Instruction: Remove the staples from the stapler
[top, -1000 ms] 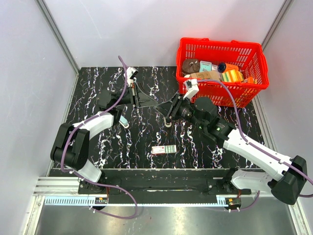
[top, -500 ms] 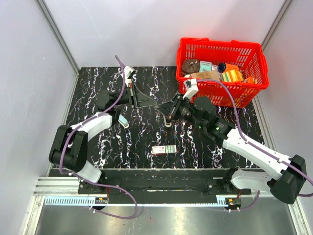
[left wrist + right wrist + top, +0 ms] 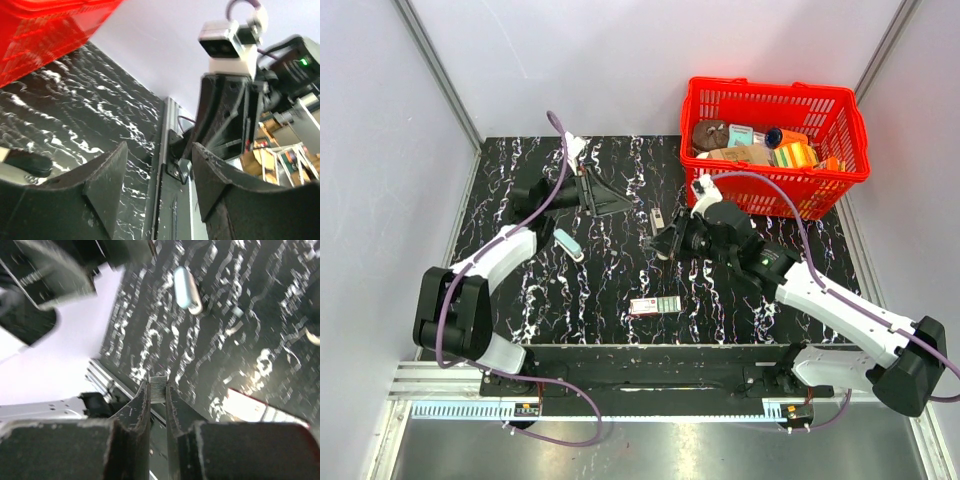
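Note:
Next, I let go of the strip of staples, now held above the table, with my right gripper in the open half of the flat red-and-white box (image 3: pixel 663 305) (image 3: pixel 276 415).
The stapler (image 3: pixel 657 217), small, black and silvery, lies on the black marble table (image 3: pixel 620 265) between the two grippers. My left gripper (image 3: pixel 616 201) is open and empty, up and left of the stapler, apart from it; in the left wrist view (image 3: pixel 160 147) nothing sits between its fingers. My right gripper (image 3: pixel 662 245) hangs just below and right of the stapler. In the right wrist view it (image 3: pixel 158 385) is shut on a short silvery strip of staples (image 3: pixel 158 390), held above the table.
A flat red-and-white box (image 3: pixel 654 305) lies near the front edge, also in the right wrist view (image 3: pixel 257 407). A light-blue capsule-shaped object (image 3: pixel 568 244) lies left of centre. A red basket (image 3: pixel 840 178) with several items stands at the back right.
My left gripper has drawn back to the left, open. The stapler still lies on the table. My right gripper has pulled back and down with the staple strip.

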`<state>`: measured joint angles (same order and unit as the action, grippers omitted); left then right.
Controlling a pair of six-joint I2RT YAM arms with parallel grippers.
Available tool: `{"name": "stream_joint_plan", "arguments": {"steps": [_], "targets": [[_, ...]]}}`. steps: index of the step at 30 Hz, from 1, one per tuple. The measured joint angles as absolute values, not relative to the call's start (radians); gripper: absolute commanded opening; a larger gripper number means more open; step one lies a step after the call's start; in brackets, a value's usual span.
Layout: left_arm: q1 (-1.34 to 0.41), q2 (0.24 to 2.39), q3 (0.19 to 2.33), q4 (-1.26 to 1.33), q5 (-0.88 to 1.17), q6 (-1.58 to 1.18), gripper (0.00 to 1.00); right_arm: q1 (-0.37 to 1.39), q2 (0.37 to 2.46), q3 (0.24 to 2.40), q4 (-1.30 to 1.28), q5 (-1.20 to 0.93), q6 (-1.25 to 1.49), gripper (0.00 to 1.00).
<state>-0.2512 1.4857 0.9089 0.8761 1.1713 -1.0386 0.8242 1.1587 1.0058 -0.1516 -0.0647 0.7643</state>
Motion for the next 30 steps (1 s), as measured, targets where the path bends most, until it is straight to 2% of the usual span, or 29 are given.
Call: {"name": "stream_joint_plan", "arguments": {"steps": [6, 11, 18, 30], "targets": [[-0.274, 1.478, 1.02, 0.237, 1.021, -0.438, 0.56, 0.825, 1.185, 0.996, -0.349, -0.056, 0.784, 0.03], [-0.371, 1.478, 1.016, -0.089, 0.823, -0.048, 0.55, 0.851, 1.233, 0.946, -0.469, 0.014, 0.83, 0.02], [-0.498, 1.462, 0.907, -0.254, 0.609, 0.249, 0.54, 0.986, 1.411, 0.972, -0.583, 0.133, 0.881, 0.0], [-0.493, 1.459, 0.89, -0.322, 0.537, 0.347, 0.52, 1.026, 1.6, 1.046, -0.636, 0.241, 0.908, 0.01]]}}
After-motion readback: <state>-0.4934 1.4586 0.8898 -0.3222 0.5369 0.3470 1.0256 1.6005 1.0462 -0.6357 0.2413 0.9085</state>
